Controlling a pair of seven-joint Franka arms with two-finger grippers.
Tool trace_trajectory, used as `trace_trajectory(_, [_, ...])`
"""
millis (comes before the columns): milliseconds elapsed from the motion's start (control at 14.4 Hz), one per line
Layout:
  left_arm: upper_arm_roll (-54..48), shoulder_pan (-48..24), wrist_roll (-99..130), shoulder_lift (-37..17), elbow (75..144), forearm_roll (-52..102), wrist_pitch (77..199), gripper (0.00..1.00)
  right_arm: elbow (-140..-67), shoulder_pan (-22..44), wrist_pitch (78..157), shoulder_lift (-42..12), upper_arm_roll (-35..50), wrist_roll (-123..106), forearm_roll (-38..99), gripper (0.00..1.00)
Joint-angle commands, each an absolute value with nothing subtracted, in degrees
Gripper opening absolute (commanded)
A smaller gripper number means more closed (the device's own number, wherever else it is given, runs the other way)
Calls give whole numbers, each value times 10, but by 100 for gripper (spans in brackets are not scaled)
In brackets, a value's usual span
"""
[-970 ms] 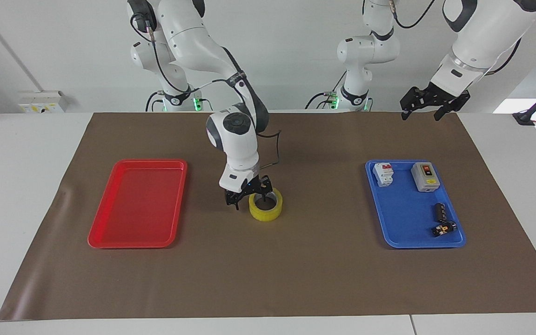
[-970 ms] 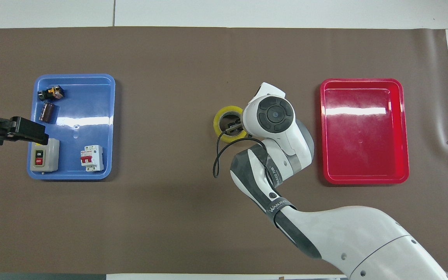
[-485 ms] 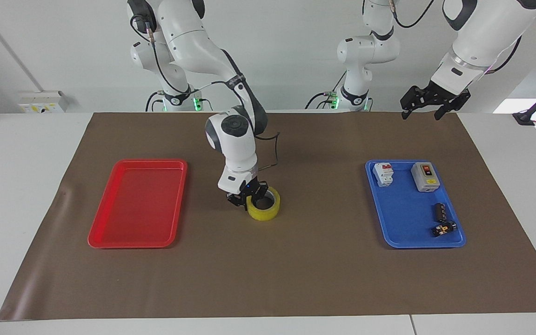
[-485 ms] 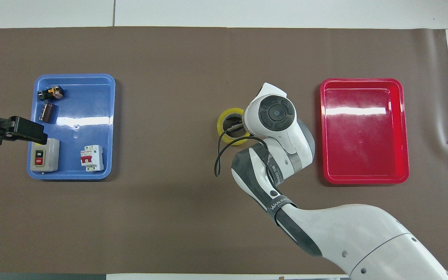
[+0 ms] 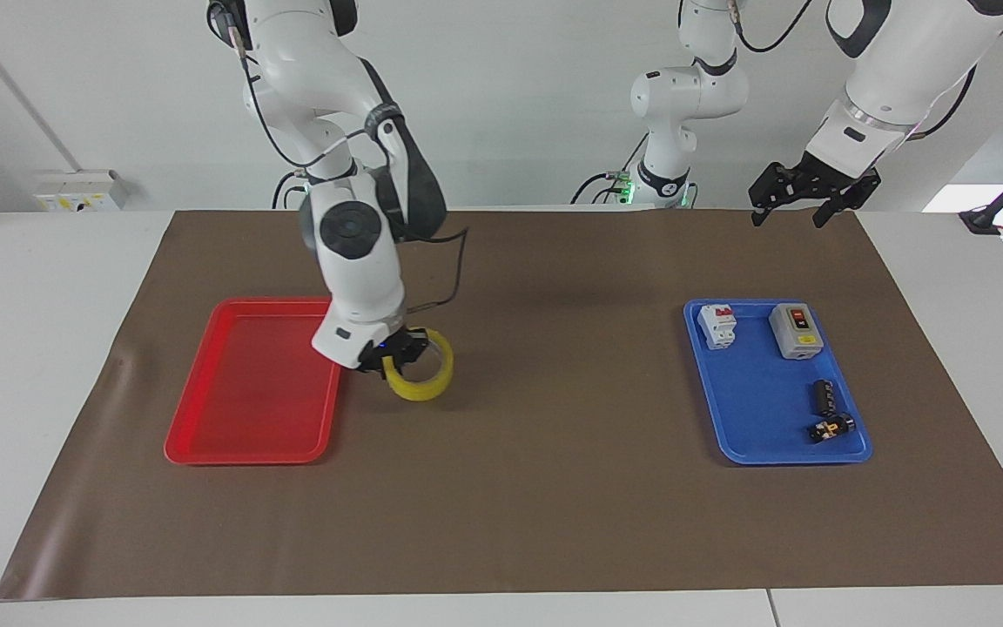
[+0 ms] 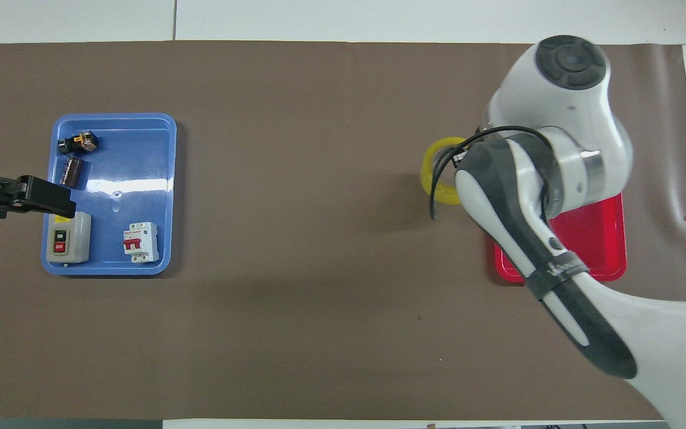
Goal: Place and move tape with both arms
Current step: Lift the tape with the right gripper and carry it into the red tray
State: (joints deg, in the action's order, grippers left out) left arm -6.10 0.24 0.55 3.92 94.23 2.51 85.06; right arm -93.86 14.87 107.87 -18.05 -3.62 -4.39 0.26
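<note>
The yellow tape will go down flat near the middle of the red tray (image 6: 559, 208) from my right gripper.
The yellow ring of tape (image 5: 423, 376) (image 6: 437, 176) hangs tilted in the air, just off the mat, beside the red tray's edge. My right gripper (image 5: 394, 348) is shut on its rim, with the arm's wrist over the red tray (image 5: 249, 383) (image 6: 593, 238). In the overhead view that arm covers most of the tray and hides the gripper itself. My left gripper (image 5: 802, 198) (image 6: 45, 199) waits open in the air, over the outer edge of the blue tray (image 5: 763, 409) (image 6: 140, 179), about midway along it.
The blue tray holds a grey on/off switch box (image 5: 795, 331), a white circuit breaker (image 5: 717, 326), a small dark cylinder (image 5: 822, 396) and a small black and yellow part (image 5: 831, 428). A brown mat (image 5: 554, 488) covers the table.
My right gripper shut on the tape, lifted it off the mat and carried it toward the red tray. The left arm has hardly moved.
</note>
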Motion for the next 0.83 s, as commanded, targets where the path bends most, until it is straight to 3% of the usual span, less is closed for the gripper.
trace_trajectory(0, [-58,-5,-2,33,957,19,861,100,-972,58,1066,-151,-27,-179,0,0])
trace_trajectory(139, [-54,-16,-2,7,938,19,845,100,-1014,19,1101,-139,-27,-249,-15,0])
trace_trajectory(416, [-53,-18,3,7,933,19,840,100,-1177,-22,1292,-96,-27,-308,-19,0])
trace_trajectory(762, [-52,-23,1,16,933,18,847,100,-1220,-53,1325,-85,-27,-349,-19,0])
